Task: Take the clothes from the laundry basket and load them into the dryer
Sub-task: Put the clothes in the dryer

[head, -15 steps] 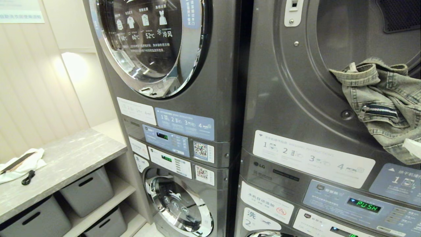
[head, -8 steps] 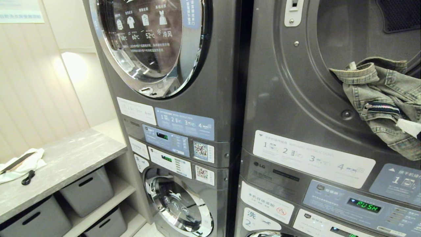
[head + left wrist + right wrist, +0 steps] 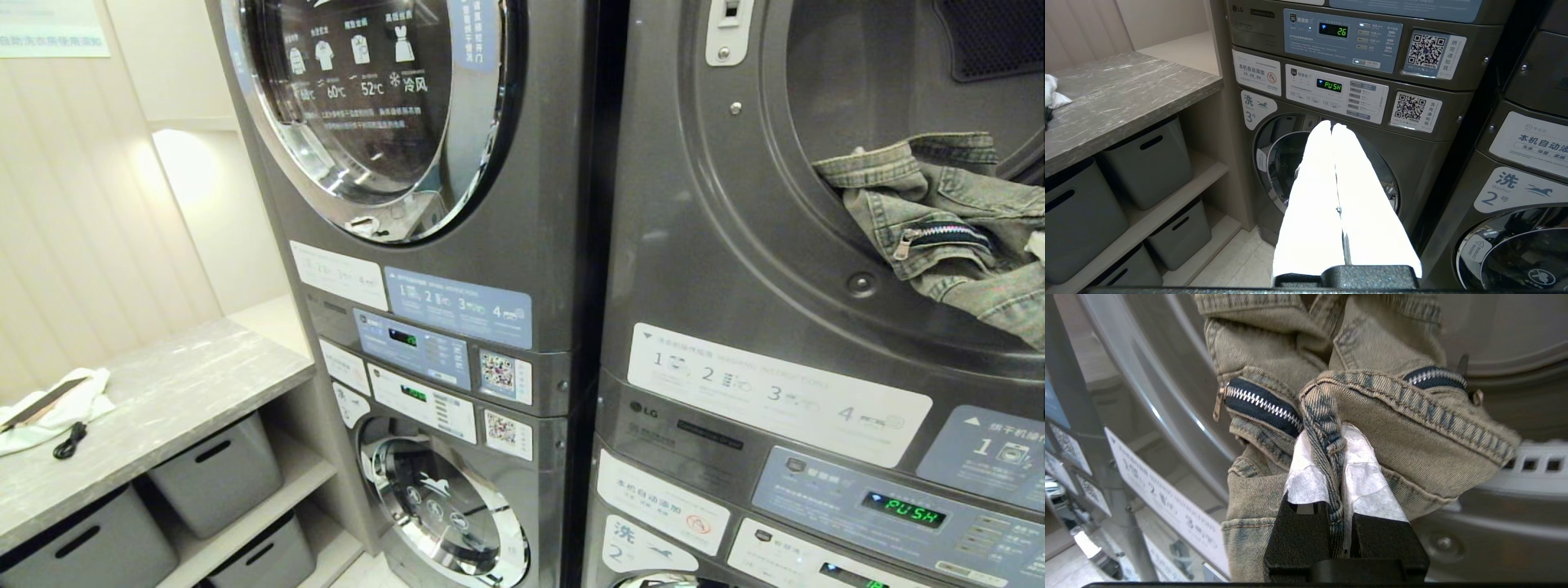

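Note:
I will let go of the clothes with my right gripper on the drum's bottom just behind the dryer's lower rim (image 3: pixel 936 219).
The clothes (image 3: pixel 939 204), a faded denim garment with a metal zipper, lie bunched over the lower rim of the open dryer (image 3: pixel 718 245), partly inside the drum. The dryer's display reads PUSH (image 3: pixel 904 512). In the right wrist view my right gripper (image 3: pixel 1332 437) is shut on a stitched seam of the clothes (image 3: pixel 1274 355), its white-wrapped fingers (image 3: pixel 1359 477) pressed on both sides, in front of the drum rim. Only a white sliver of it shows at the head view's right edge. My left gripper (image 3: pixel 1332 125) hangs shut and empty before a lower washer. The laundry basket is out of view.
A round glass door (image 3: pixel 367 90) with garment icons stands left of the dryer opening, above another stack of machines. A grey counter (image 3: pixel 180 392) at the left holds a white cloth (image 3: pixel 49 408) with a black cable. Grey bins (image 3: pixel 220 474) sit on shelves below it.
The right gripper has closed on the denim seam and carried it upward in front of the drum rim. The hanging part of the garment now reaches less far down the dryer's front.

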Motion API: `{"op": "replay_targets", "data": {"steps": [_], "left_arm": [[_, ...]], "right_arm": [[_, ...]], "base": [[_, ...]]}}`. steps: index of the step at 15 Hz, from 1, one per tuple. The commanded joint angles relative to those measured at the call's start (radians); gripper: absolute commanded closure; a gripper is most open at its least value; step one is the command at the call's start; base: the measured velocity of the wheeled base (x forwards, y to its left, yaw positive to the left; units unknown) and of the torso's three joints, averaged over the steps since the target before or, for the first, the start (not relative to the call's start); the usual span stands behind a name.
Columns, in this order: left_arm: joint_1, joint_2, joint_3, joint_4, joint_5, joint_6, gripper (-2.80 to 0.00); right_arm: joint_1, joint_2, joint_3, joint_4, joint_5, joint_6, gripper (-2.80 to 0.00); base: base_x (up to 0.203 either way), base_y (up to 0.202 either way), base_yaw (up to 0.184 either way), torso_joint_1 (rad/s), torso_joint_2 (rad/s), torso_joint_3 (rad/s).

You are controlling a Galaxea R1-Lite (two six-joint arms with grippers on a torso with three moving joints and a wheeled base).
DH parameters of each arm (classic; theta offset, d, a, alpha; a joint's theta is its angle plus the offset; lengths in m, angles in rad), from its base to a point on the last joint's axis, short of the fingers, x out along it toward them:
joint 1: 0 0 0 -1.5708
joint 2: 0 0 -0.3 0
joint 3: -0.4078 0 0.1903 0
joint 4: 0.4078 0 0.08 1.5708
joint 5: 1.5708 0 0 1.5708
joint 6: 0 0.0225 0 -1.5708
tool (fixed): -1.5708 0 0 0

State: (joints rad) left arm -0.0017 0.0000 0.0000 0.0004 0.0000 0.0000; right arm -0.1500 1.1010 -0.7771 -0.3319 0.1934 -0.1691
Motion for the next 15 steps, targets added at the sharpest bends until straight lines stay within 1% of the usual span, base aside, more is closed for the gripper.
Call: {"op": "replay_targets", "data": {"steps": [1, 3, 4, 8, 11, 12, 13, 14, 15], "left_arm": [[0.000, 0.000, 0.000, 0.001, 0.000, 0.000, 0.00], [0.000, 0.000, 0.000, 0.000, 0.000, 0.000, 0.00], [0.000, 0.000, 0.000, 0.000, 0.000, 0.000, 0.00], [0.000, 0.000, 0.000, 0.001, 0.000, 0.000, 0.00], [0.000, 0.000, 0.000, 0.000, 0.000, 0.000, 0.00], [0.000, 0.000, 0.000, 0.000, 0.000, 0.000, 0.00], [0.000, 0.000, 0.000, 0.000, 0.000, 0.000, 0.00], [0.000, 0.000, 0.000, 0.001, 0.000, 0.000, 0.00], [0.000, 0.000, 0.000, 0.000, 0.000, 0.000, 0.00]], "right_arm": [[0.000, 0.035, -0.032, -0.004, 0.000, -0.008, 0.00], [0.004, 0.114, -0.138, -0.007, -0.029, -0.015, 0.00], [0.014, 0.169, -0.214, -0.008, -0.060, -0.014, 0.00], [0.057, 0.401, -0.504, -0.025, -0.214, -0.009, 0.00], [0.086, 0.600, -0.725, -0.067, -0.390, -0.017, 0.00], [0.091, 0.669, -0.808, -0.073, -0.431, -0.017, 0.00], [0.094, 0.728, -0.886, -0.076, -0.454, -0.017, 0.00], [0.096, 0.795, -0.969, -0.079, -0.478, -0.017, -2.80], [0.097, 0.857, -1.044, -0.080, -0.508, -0.017, -2.80]], "base": [[0.000, 0.000, 0.000, 0.000, 0.00, 0.000], [0.000, 0.000, 0.000, 0.000, 0.00, 0.000], [0.000, 0.000, 0.000, 0.000, 0.00, 0.000], [0.000, 0.000, 0.000, 0.000, 0.00, 0.000], [0.000, 0.000, 0.000, 0.000, 0.00, 0.000], [0.000, 0.000, 0.000, 0.000, 0.00, 0.000], [0.000, 0.000, 0.000, 0.000, 0.00, 0.000], [0.000, 0.000, 0.000, 0.000, 0.00, 0.000], [0.000, 0.000, 0.000, 0.000, 0.00, 0.000]]}}
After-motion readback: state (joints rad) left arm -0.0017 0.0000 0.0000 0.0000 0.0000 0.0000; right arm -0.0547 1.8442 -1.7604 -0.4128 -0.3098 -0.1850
